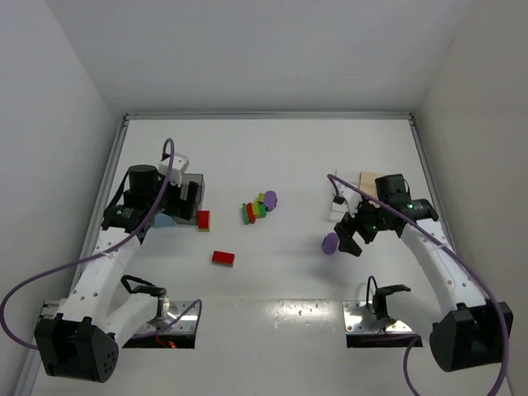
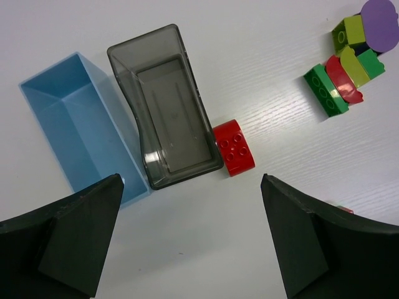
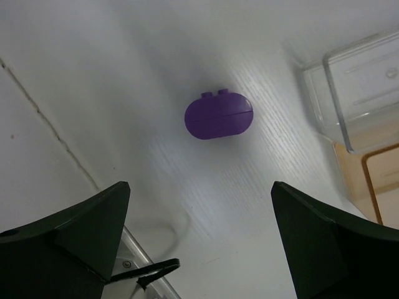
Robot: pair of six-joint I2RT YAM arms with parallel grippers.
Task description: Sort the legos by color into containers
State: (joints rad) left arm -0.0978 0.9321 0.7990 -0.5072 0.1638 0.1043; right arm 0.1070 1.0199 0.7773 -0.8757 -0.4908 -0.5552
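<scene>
The rounded ends of the purple lego (image 1: 330,243) (image 3: 219,116) that lies alone, away from the cluster of legos, will be gripped by my right gripper.
In the left wrist view a red lego (image 2: 233,147) lies against the end of the dark smoky-grey container (image 2: 168,112), with the light blue container (image 2: 68,124) beside it. A cluster of green, red and yellow-green legos (image 2: 343,68) with a purple one (image 2: 380,25) lies farther right. My left gripper (image 2: 191,205) is open above bare table, short of the red lego. My right gripper (image 3: 199,187) is open too, with a rounded purple lego (image 3: 219,115) lying ahead of its fingers. The clear container (image 3: 361,93) and tan-orange container (image 3: 374,180) stand at its right.
From above, a second red lego (image 1: 223,257) lies nearer the bases. The left arm covers most of the blue bin (image 1: 165,219). Metal base plates (image 1: 165,326) (image 1: 379,322) sit at the near edge, and a cable loop (image 3: 143,271) lies by the right one. White walls enclose the table.
</scene>
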